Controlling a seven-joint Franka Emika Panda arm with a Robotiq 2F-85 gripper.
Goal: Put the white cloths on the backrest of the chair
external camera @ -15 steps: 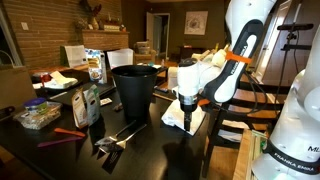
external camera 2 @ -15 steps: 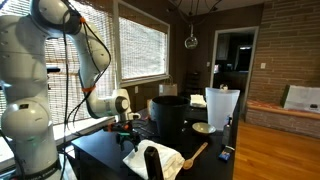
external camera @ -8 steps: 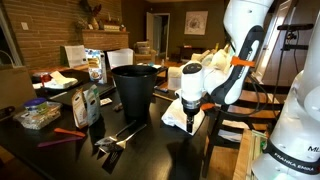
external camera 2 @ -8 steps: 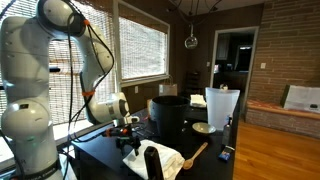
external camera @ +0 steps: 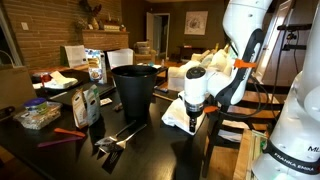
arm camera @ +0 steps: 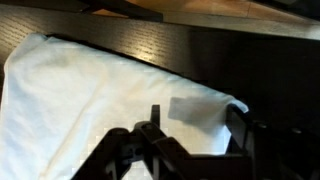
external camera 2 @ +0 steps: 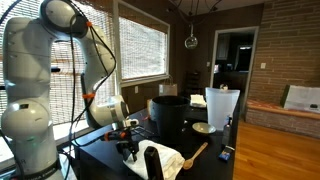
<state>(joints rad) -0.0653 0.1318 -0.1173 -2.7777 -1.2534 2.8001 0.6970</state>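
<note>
My open gripper slants over the white cloth's flat corner; I should tip upright, pinch that corner point(arm camera: 222, 102), then lift toward the chair.
A white cloth point(external camera: 176, 117) lies crumpled on the dark table point(external camera: 150, 155), near the table's edge. In the wrist view the cloth point(arm camera: 90, 100) fills the left and middle. My gripper point(external camera: 189, 122) points down at a slant and is lowered onto it. The gripper point(arm camera: 197, 125) is open, its two fingers apart on either side of the cloth's right-hand corner. In an exterior view the gripper point(external camera 2: 128, 149) sits at the cloth's point(external camera 2: 165, 158) near edge. The dark chair point(external camera: 225, 133) with horizontal slats stands just beyond that table edge, partly hidden by the arm.
A tall black bucket point(external camera: 135, 88) stands beside the cloth, also seen as a dark pot point(external camera 2: 170, 115). Metal spatulas point(external camera: 118, 135), snack bags point(external camera: 88, 102) and a red tool point(external camera: 68, 132) lie further along. A wooden spoon point(external camera 2: 195, 154) and a black bottle point(external camera 2: 152, 166) are by the cloth.
The gripper has come down onto the cloth and shifted slightly toward its edge. Its fingers have started to narrow.
</note>
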